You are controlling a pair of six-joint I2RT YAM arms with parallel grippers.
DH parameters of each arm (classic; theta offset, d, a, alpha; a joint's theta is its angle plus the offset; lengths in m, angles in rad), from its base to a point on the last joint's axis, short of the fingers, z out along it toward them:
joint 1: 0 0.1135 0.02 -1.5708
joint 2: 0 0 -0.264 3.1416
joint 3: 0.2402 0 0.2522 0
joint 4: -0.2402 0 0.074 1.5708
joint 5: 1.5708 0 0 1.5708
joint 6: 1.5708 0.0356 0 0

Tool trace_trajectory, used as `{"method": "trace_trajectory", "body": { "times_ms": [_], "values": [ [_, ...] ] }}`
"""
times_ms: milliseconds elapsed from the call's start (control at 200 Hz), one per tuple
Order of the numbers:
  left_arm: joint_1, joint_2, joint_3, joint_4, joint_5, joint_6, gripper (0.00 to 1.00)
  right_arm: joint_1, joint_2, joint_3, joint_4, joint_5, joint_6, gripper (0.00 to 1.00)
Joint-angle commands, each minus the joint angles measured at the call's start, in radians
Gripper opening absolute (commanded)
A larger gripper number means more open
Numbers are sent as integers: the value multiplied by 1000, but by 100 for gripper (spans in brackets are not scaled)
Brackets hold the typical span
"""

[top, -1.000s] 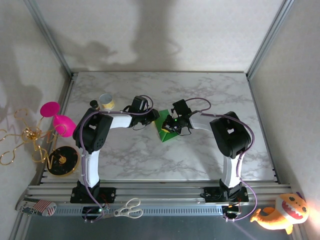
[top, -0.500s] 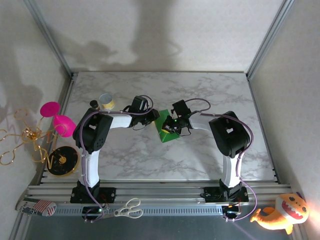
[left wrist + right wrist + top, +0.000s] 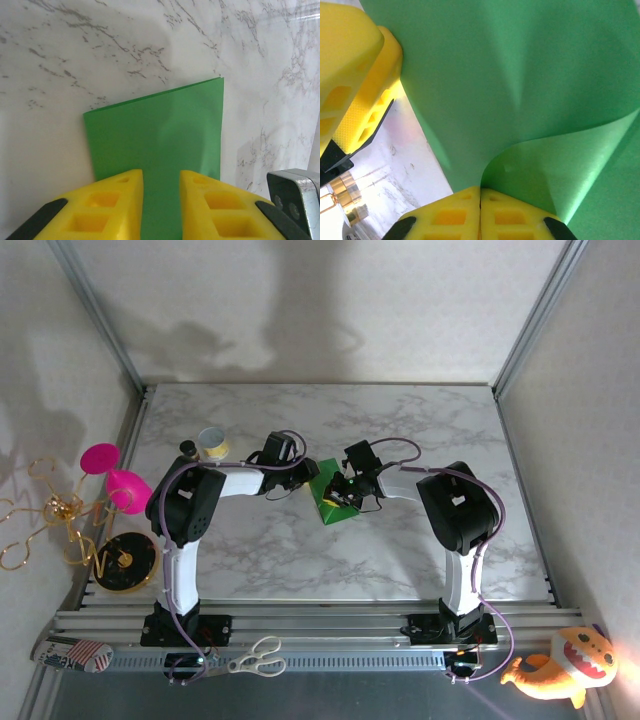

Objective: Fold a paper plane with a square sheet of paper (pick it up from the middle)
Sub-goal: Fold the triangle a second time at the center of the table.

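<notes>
The curled flap (image 3: 555, 172) is pinched near the sheet's side edge and the fold slants, so next my right gripper should stay closed at the flap while my left gripper moves along that side edge toward it.
The square sheet of paper (image 3: 329, 508) is bright green and lies folded over on the marble table (image 3: 420, 420), with a pointed outline in the top view. My left gripper (image 3: 308, 478) rests over its left edge. In the left wrist view the left gripper (image 3: 161, 173) has its yellow fingers apart, and the flat paper (image 3: 160, 115) shows in the gap. My right gripper (image 3: 341, 497) is over the sheet's right part. In the right wrist view the right gripper (image 3: 480, 189) is shut on a curled flap (image 3: 560, 170) of the paper (image 3: 520, 70). The left gripper's fingers (image 3: 355, 75) show at the upper left there.
A yellow tape roll (image 3: 212, 445) and a small dark item (image 3: 187, 447) stand at the table's back left. A pink goblet (image 3: 110, 475), gold wire and a black disc (image 3: 125, 562) sit at the table's left edge, the disc at the front corner. Scissors (image 3: 258, 658) and a plush toy (image 3: 560, 668) lie near the front rail.
</notes>
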Motion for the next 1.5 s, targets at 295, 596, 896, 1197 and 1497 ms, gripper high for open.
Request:
{"method": "trace_trajectory", "body": {
  "times_ms": [295,596,896,1197,1497],
  "values": [
    [24,-70,44,-139,-45,-19,31,12,27,-15,1,2,10,35],
    [45,-193,-36,-120,-69,-43,33,10,28,-15,-6,4,4,43],
    [-12,-232,-100,-121,-60,-54,22,10,33,-18,-49,31,-14,29],
    [-81,-193,-121,-114,-37,-69,8,10,42,-19,-79,46,-22,6],
    [-115,-138,-113,-119,-41,-75,0,10,39,-18,-88,55,-22,5]
  ]
}}
